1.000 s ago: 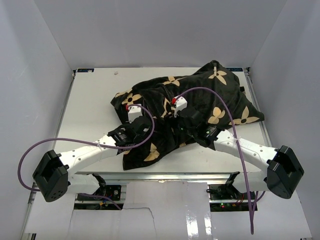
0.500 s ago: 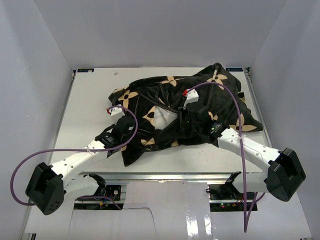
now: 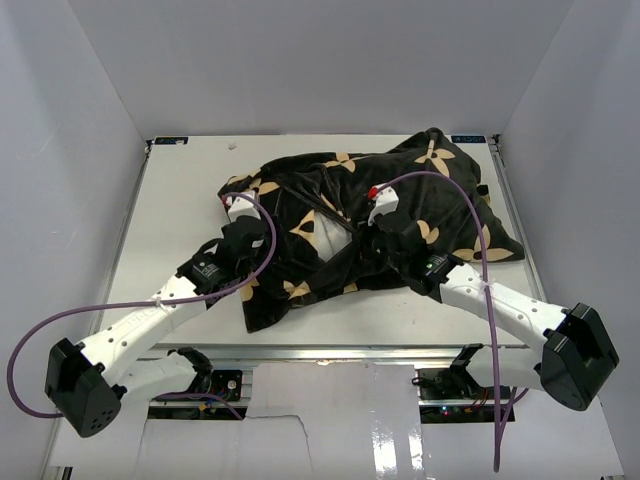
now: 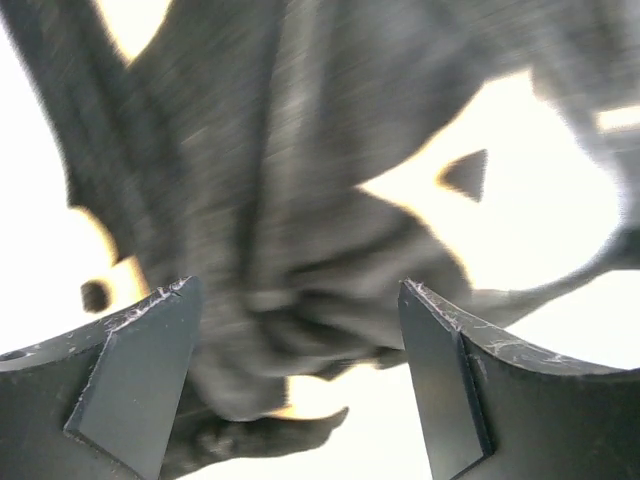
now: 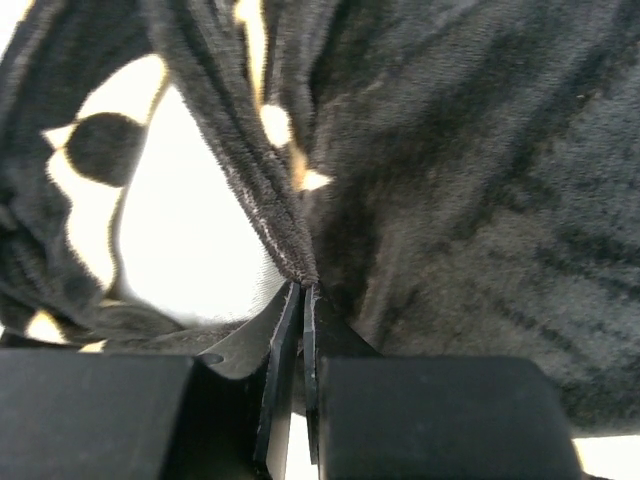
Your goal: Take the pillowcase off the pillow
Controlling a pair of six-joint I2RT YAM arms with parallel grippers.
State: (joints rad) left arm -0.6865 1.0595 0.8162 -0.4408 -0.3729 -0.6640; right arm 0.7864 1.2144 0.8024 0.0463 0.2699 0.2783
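The pillowcase's hem is caught only by a sliver at the ends of my right gripper's fingers, so next I open them and take the hem deeper (image 5: 272,212).
The black pillowcase (image 3: 420,200) with tan flower motifs lies bunched across the table. A patch of the white pillow (image 3: 338,238) shows through its opening near the middle. My right gripper (image 3: 362,232) is at that opening. In the right wrist view it (image 5: 302,292) is shut on the pillowcase's hem (image 5: 250,180), with the white pillow (image 5: 190,230) just left of it. My left gripper (image 3: 237,204) hovers at the pillowcase's left end. In the left wrist view it (image 4: 300,305) stands open, with blurred black fabric (image 4: 300,180) past the fingers (image 4: 140,370) and nothing pinched.
The white table (image 3: 180,190) is boxed in by grey walls at the left, back and right. The pillowcase's right end reaches close to the table's right rail (image 3: 505,190). Purple cables (image 3: 130,300) loop off both arms.
My left gripper shifted left to the pillowcase's left end and opened wider. My right gripper shut on the hem and stays shut. The opening now shows white pillow.
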